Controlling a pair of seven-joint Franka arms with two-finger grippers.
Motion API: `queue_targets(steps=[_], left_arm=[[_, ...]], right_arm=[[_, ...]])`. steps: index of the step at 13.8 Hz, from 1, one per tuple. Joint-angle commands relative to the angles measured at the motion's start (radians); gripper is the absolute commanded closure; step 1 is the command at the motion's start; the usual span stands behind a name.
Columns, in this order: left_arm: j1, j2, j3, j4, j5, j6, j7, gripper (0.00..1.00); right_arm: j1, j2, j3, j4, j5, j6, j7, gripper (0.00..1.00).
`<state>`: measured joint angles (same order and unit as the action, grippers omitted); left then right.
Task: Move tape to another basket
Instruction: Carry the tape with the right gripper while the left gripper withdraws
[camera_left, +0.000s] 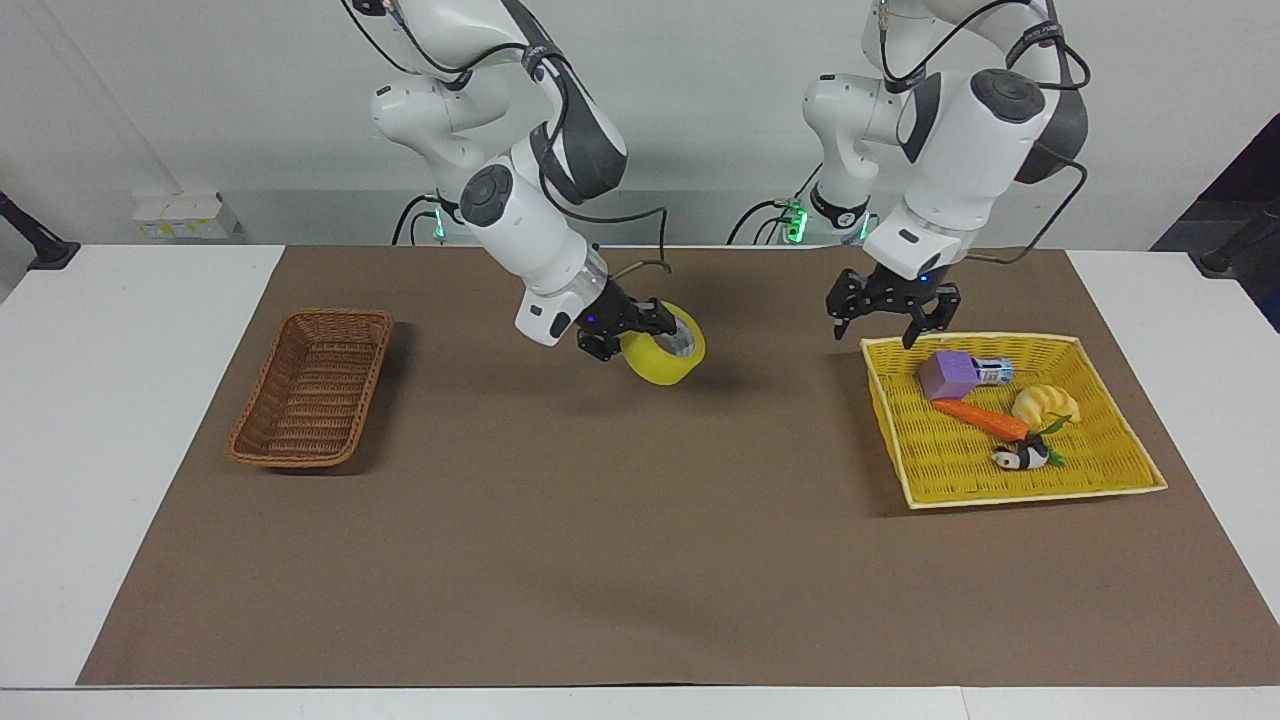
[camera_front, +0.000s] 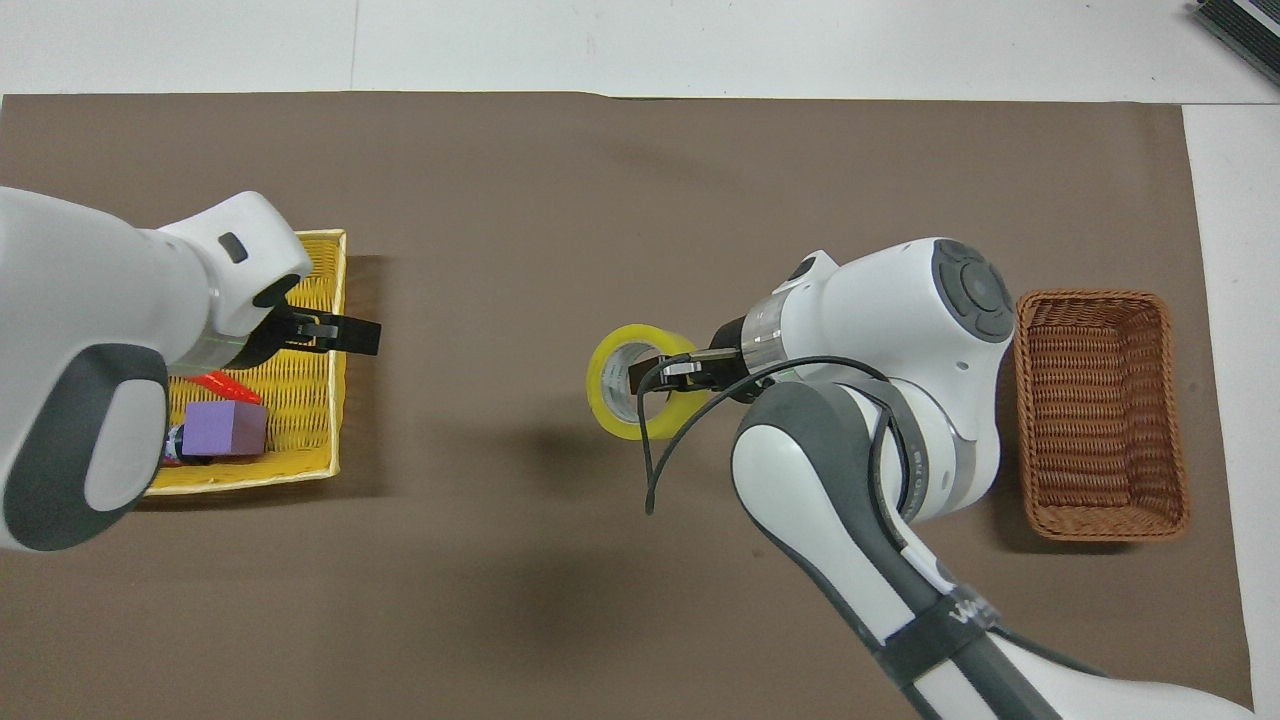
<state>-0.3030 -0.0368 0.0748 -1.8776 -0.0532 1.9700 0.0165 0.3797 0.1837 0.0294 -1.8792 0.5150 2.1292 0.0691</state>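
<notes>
Next, I drop the tape from my right gripper in the middle of the empty brown wicker basket (camera_front: 1098, 421). The tape still hangs over the brown mat.
The tape (camera_left: 660, 355) (camera_front: 612, 395), a thick yellow ring with a pale core, hangs in the air over the brown mat near the table's middle. My right gripper (camera_left: 655, 326) (camera_front: 657, 372) is shut on its wall. The brown wicker basket (camera_left: 312, 400) (camera_front: 1100, 415) sits at the right arm's end of the table with nothing in it. My left gripper (camera_left: 880, 318) (camera_front: 352, 337) is open and holds nothing. It hovers over the edge of the yellow basket (camera_left: 1010, 495) (camera_front: 337, 400) that lies nearest the table's middle.
The flat yellow basket at the left arm's end holds a purple block (camera_left: 947, 374), a carrot (camera_left: 980, 418), a croissant toy (camera_left: 1045, 403), a small can (camera_left: 993, 371) and a black-and-white toy (camera_left: 1020, 457). A brown mat (camera_left: 600, 560) covers the table.
</notes>
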Motion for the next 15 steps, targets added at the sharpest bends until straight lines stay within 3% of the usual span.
queue_targets(steps=[1,6,10,15], left_arm=[[0.074,-0.011,-0.012,0.130,0.042,-0.161,0.114,0.00],[0.156,-0.009,-0.007,0.356,0.073,-0.431,0.164,0.00],[0.167,-0.006,-0.001,0.394,0.070,-0.519,0.172,0.00],[0.167,-0.008,-0.009,0.414,0.069,-0.501,0.162,0.00]], right_arm=[[-0.079,0.006,0.010,0.034,-0.119,-0.063,0.037,1.00],[-0.237,0.036,0.010,0.094,-0.285,-0.156,0.028,1.00],[-0.347,0.030,0.006,0.193,-0.378,-0.331,-0.043,1.00],[-0.453,0.023,0.006,0.196,-0.533,-0.376,-0.100,1.00]])
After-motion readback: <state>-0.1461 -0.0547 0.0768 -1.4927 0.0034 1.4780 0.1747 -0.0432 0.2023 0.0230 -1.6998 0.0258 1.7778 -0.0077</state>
